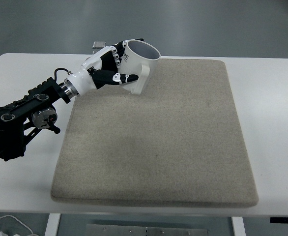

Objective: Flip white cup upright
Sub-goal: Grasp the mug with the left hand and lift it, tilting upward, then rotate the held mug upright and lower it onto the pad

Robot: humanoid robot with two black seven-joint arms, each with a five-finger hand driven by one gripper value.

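Note:
My left gripper should set the white cup down so that it stands upright near the middle of the beige mat [138,120].
A white cup [140,63] with a handle is held up above the far left corner of the beige mat [158,142], its open mouth facing up and tilted slightly toward the right. My left hand [115,66] wraps around the cup's left side, fingers curled behind it and thumb along the front near the handle. The left arm comes in from the picture's left edge, black with a white wrist. The right arm does not show.
The mat lies on a white table [272,128]. A small grey object [98,44] sits at the table's far edge behind the hand. White cables [6,226] lie at the bottom left.

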